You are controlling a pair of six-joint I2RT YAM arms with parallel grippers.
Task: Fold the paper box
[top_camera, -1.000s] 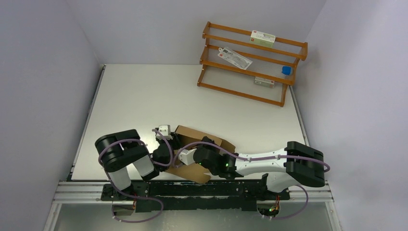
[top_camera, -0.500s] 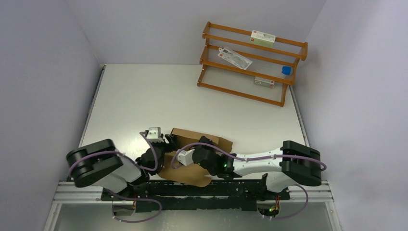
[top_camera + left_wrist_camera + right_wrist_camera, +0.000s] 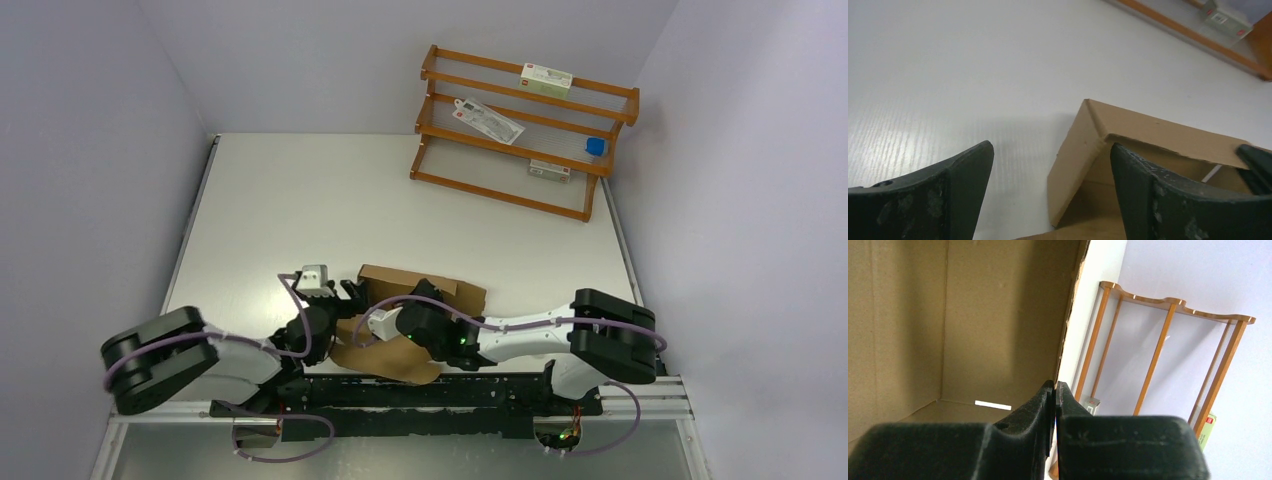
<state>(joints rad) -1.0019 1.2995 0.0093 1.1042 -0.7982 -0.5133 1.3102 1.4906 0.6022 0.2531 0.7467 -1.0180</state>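
The side flap of the paper box sticks out past the box's corner (image 3: 455,284) as my right gripper pinches the edge of the box's side, so I will open, back away and grip the corner.
The paper box (image 3: 445,291), plain brown cardboard, stands partly formed near the table's front edge, with a loose flap (image 3: 392,361) lying flat toward the arms. My left gripper (image 3: 345,298) sits just left of it, open wide and holding nothing. In the left wrist view the paper box's corner (image 3: 1083,150) stands ahead between the spread fingers (image 3: 955,187), apart from both. My right gripper (image 3: 424,296) reaches over the box from the right. In the right wrist view the right gripper (image 3: 1054,386) is shut on the edge of a box wall (image 3: 998,315), with the brown inside at left.
A wooden rack (image 3: 520,130) with small cartons and a blue item stands at the back right, also seen as the rack (image 3: 1158,355) behind the box. White table (image 3: 300,200) spreads beyond the box. The arms' rail (image 3: 400,395) runs along the front edge.
My left gripper has opened wide and drawn back to the left of the box as the left arm swung down and left. The right gripper has stayed shut at the box.
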